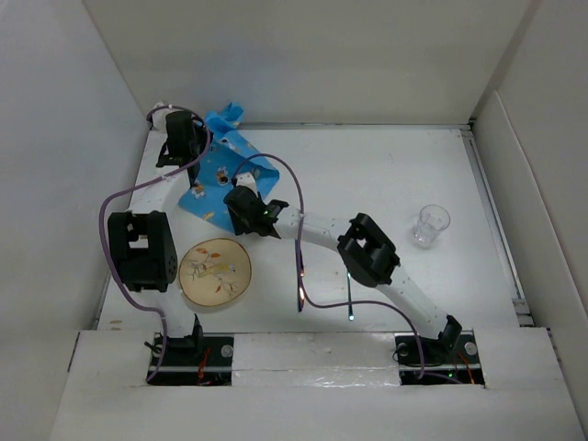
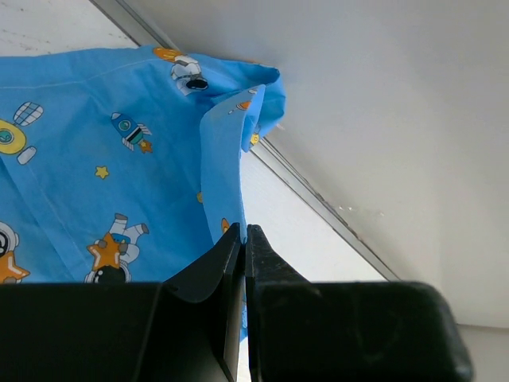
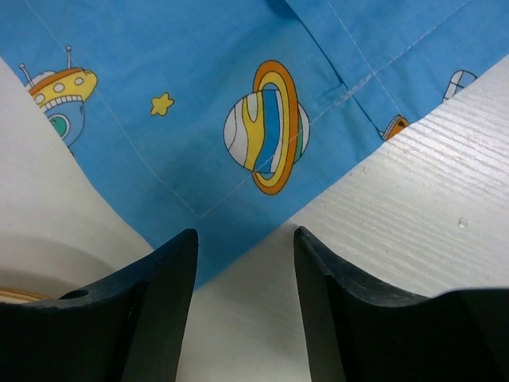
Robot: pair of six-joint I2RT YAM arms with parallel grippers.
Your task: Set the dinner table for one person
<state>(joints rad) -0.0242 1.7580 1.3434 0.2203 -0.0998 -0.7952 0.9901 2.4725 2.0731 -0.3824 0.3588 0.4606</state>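
Observation:
The placemat is bunched up next to the robot's left gripper, so its right gripper should close on the placemat's near corner (image 3: 209, 269) and pull it away to spread the placemat out.
A blue cartoon-printed placemat (image 1: 220, 170) lies crumpled at the far left of the white dinner table (image 1: 367, 175), one corner raised toward the back wall. My left gripper (image 1: 194, 163) is shut on a folded edge of the placemat (image 2: 103, 159), the jaws (image 2: 242, 232) pressed together with cloth between them. My right gripper (image 1: 236, 197) is open just above the table at the placemat's near edge (image 3: 262, 119), its fingers (image 3: 176, 263) straddling the cloth's border. It holds nothing.
A round wooden plate (image 1: 215, 271) with a printed pattern lies near the front left, just ahead of the placemat. A clear glass (image 1: 430, 223) stands upright at the right. Upright white panels (image 1: 55, 165) border the table. Purple cables loop over the left arm and the table's middle.

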